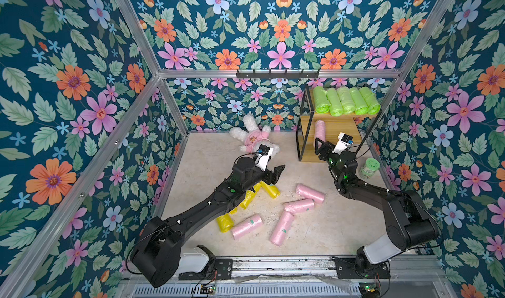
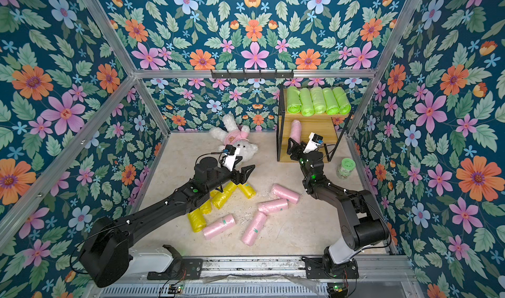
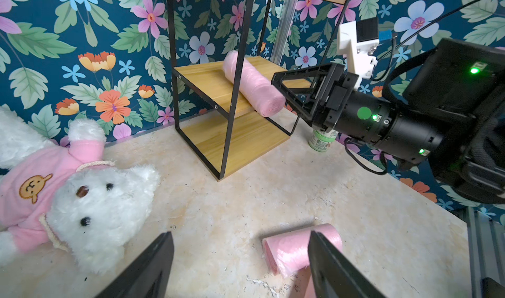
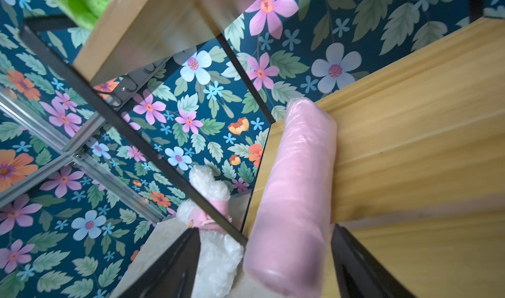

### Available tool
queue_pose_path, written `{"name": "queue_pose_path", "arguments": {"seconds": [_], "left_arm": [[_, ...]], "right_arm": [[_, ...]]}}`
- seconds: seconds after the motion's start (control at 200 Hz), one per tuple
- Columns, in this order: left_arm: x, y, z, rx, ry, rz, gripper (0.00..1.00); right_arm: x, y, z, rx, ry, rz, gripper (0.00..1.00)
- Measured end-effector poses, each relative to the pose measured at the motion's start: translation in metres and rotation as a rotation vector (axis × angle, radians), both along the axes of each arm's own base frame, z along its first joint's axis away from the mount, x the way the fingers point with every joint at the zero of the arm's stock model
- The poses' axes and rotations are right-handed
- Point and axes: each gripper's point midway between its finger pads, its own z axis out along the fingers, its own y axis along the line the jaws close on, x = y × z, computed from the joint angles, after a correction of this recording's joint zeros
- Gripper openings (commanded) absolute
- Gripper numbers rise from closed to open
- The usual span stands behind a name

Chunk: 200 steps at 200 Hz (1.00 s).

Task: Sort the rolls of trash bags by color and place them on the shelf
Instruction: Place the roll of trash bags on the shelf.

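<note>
I can see that the pink roll lies short of the shelf's black side frame, so I will take the roll's near end (image 3: 270, 105) with my right gripper and shift it against the frame.
The shelf (image 1: 338, 129) stands at the back right. Several lime green rolls (image 1: 345, 101) lie side by side on its top board. One pink roll (image 1: 319, 128) lies on the middle board (image 4: 410, 132). My right gripper (image 1: 321, 143) is open at that roll's near end; in the right wrist view the pink roll (image 4: 297, 187) sits between the spread jaws with gaps on both sides. Several pink rolls (image 1: 282, 228) and yellow rolls (image 1: 270, 189) lie on the floor, the yellow ones partly under my left arm. My left gripper (image 1: 279, 172) hangs open and empty above the floor.
A white plush toy in a pink shirt (image 1: 254, 138) lies at the back, left of the shelf. A small pale-green jar (image 1: 369, 168) stands by the right wall, beside my right arm. A black hook rail (image 1: 277, 73) hangs on the back frame.
</note>
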Motion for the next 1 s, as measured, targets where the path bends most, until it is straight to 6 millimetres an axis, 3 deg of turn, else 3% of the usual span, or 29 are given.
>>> {"name": "queue_pose_path", "arguments": {"seconds": [0.22,0.475,0.53,0.745,1.0], "left_arm": [[0.002,-0.002,-0.002,0.008,0.013,-0.005,0.82],[0.001,-0.005,-0.002,0.005,0.018,-0.019,0.82],[0.000,-0.005,-0.002,0.004,0.019,-0.022,0.82],[0.000,-0.005,-0.001,0.001,0.021,-0.023,0.82],[0.000,-0.006,-0.001,-0.003,0.027,-0.022,0.82]], "right_arm": [[0.020,0.000,0.003,-0.009,0.042,-0.028,0.79],[0.036,-0.001,-0.012,-0.022,0.108,-0.058,0.68],[0.037,0.000,-0.024,-0.025,0.143,-0.056,0.65],[0.041,0.004,-0.023,-0.012,0.140,-0.039,0.55],[0.044,0.013,-0.021,0.018,0.139,0.000,0.54]]}}
